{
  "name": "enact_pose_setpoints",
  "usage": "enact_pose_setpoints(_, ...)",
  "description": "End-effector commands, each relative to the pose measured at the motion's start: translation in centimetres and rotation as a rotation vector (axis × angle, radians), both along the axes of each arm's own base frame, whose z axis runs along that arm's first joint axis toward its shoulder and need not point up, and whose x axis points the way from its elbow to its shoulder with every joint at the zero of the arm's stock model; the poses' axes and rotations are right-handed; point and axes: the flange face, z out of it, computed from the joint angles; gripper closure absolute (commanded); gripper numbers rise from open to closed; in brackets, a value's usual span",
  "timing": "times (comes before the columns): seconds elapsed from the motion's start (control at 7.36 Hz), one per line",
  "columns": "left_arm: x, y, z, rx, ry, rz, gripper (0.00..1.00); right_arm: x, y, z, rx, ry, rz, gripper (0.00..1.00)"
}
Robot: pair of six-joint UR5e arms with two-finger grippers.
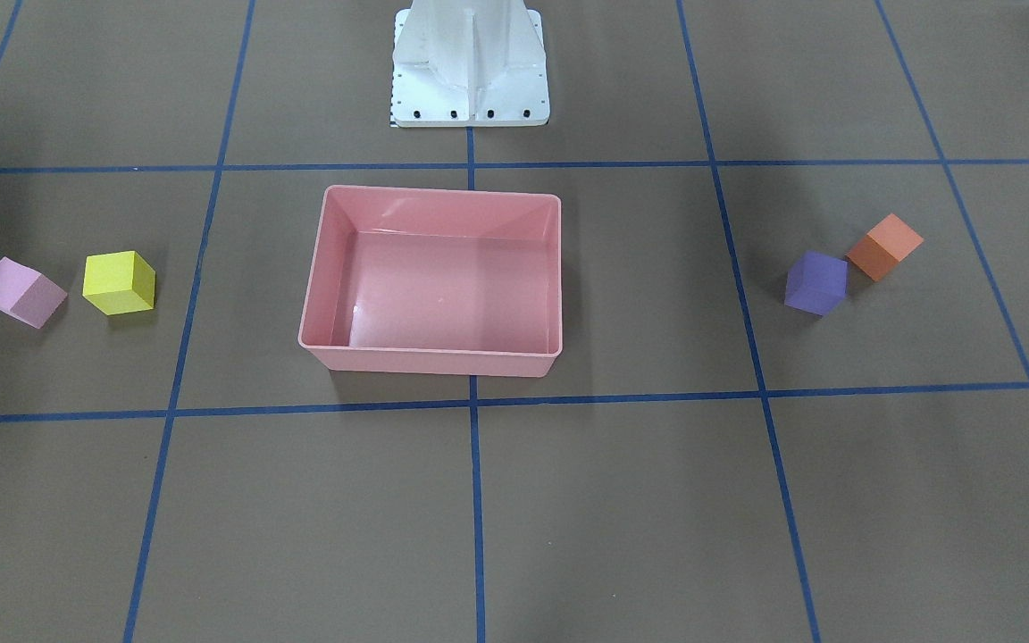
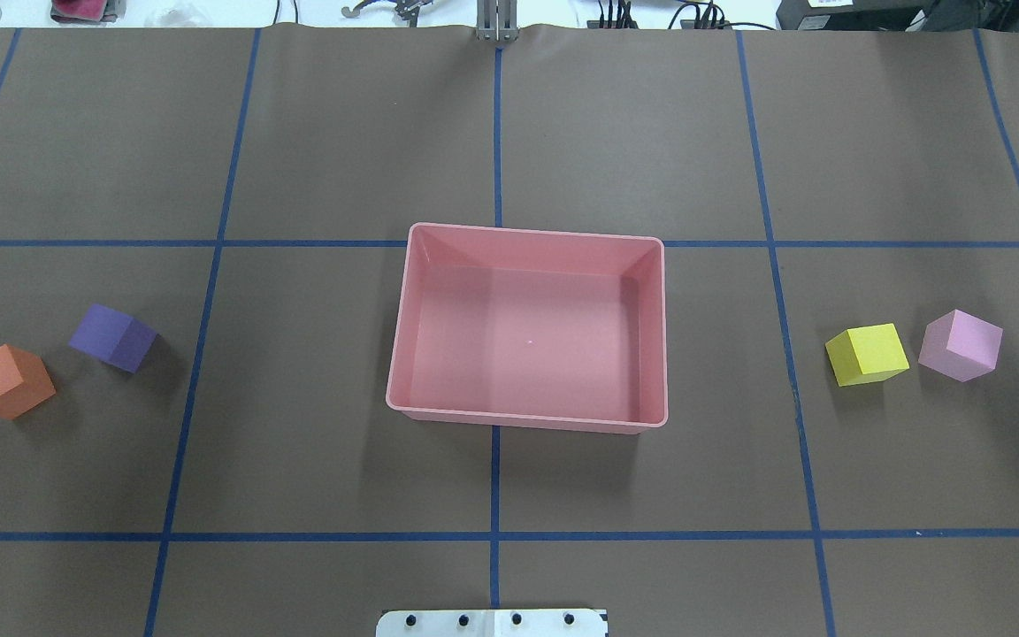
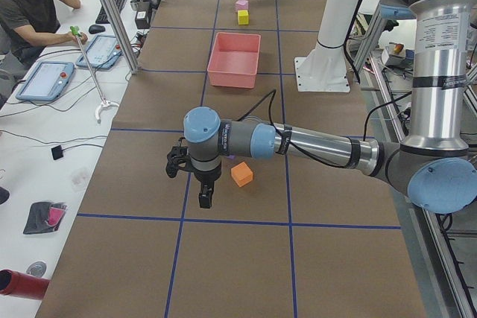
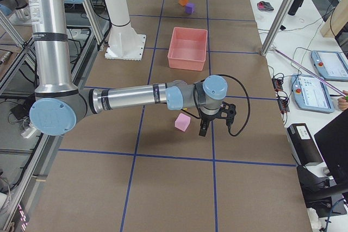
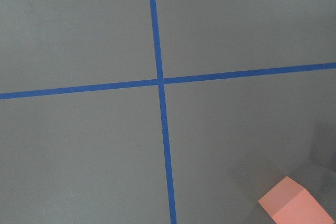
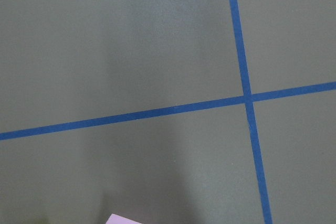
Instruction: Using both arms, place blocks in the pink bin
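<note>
Next, my right gripper grabs around the middle of the light pink cube (image 1: 18,290) beside the yellow cube, because the light pink cube is the nearest.
The pink bin (image 2: 527,418) sits empty at the table's middle. The orange cube (image 2: 6,381) and purple cube (image 2: 112,337) lie on my left side. The yellow cube (image 2: 867,354) and light pink cube (image 2: 961,345) lie on my right side. My left gripper (image 3: 204,197) hangs over the table just beside the orange cube (image 3: 241,174), which shows at the corner of the left wrist view (image 5: 294,205). My right gripper (image 4: 203,130) hangs just beside the light pink cube (image 4: 182,123). Both grippers show only in side views, so I cannot tell if they are open or shut.
The white pedestal base (image 1: 470,62) stands behind the bin. Blue tape lines (image 2: 495,535) grid the brown table. A side bench with tablets (image 3: 46,80) and a seated operator (image 3: 22,5) runs along the table's far edge.
</note>
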Motion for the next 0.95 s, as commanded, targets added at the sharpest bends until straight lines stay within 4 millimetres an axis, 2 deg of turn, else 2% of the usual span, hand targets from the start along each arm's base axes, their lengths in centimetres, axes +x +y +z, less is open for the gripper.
enact_pose_setpoints(0.0, 1.1, 0.1, 1.0, 0.008, 0.006, 0.023, 0.0, 0.6, 1.7, 0.1, -0.013, 0.004, 0.008, 0.01)
enact_pose_setpoints(0.41, 1.2, 0.2, 0.8, 0.016, 0.019, 0.029, 0.0, 0.6, 3.3, 0.4, -0.012, 0.007, 0.006, 0.01)
enact_pose_setpoints(0.54, 1.6, 0.1, 0.3, 0.039, 0.024, 0.037, 0.0, 0.6, 4.1, 1.2, -0.025, -0.002, 0.0, 0.01)
enact_pose_setpoints(0.68, 1.6, 0.2, 0.4, 0.055, 0.027, 0.039, 0.0, -1.7, 4.5, 1.0, 0.029, -0.012, -0.047, 0.01)
enact_pose_setpoints(0.82, 1.8, 0.3, 0.8, 0.044, 0.025, 0.041, 0.0, -6.4, 4.7, 1.0, 0.065, 0.016, -0.14, 0.01)
